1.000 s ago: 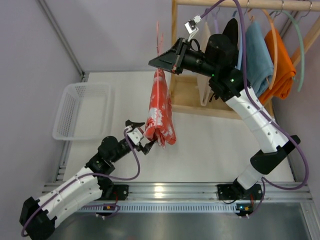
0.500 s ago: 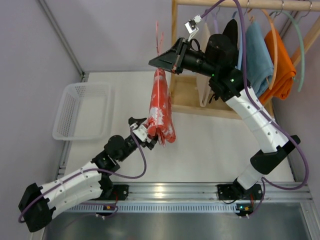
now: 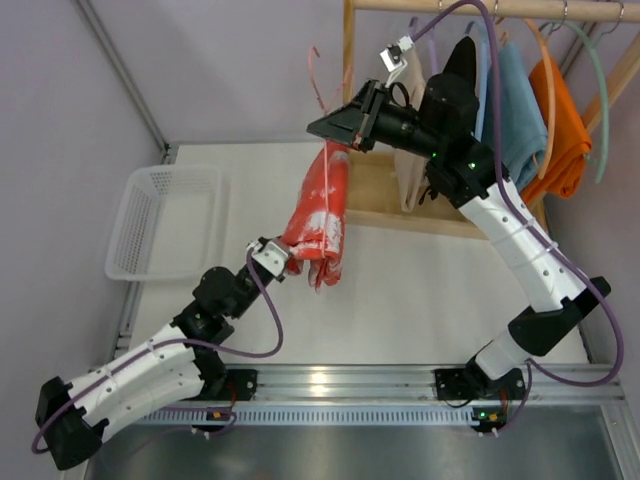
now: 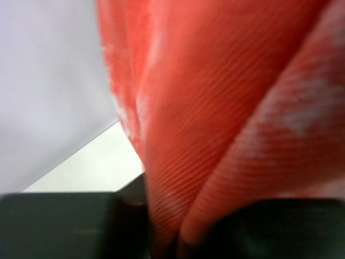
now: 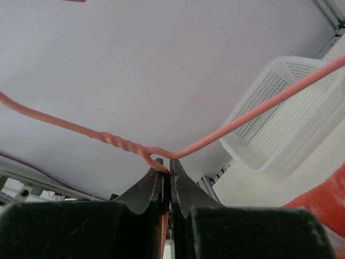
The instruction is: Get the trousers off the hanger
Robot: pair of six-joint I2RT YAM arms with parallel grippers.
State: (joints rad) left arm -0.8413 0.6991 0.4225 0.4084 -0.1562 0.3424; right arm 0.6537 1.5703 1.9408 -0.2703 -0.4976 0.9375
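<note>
The robot's left gripper needs to release the trousers inside the white mesh basket [image 3: 176, 226] on the table.
The trousers [image 3: 318, 212], red cloth with white print, hang folded over the pale-pink hanger [image 3: 316, 75], which is held up in the air. My right gripper [image 3: 330, 126] is shut on the hanger's wire just below its twisted neck [image 5: 161, 164]. My left gripper [image 3: 284, 262] is at the trousers' lower end and shut on the cloth. The left wrist view is filled by red ribbed cloth [image 4: 215, 108] pinched between the dark jaws. A wire of the lower part of the hanger shows in front of the trousers.
A white mesh basket [image 3: 163, 222] sits on the table at the left. A wooden rack [image 3: 380, 185] at the back right carries a blue towel [image 3: 515, 110], an orange garment [image 3: 560, 130] and a pale-green hanger [image 3: 605, 90].
My left gripper moved up to the trousers' lower end and closed on the cloth. The right gripper shifted slightly right with the hanger, so the trousers now slant.
</note>
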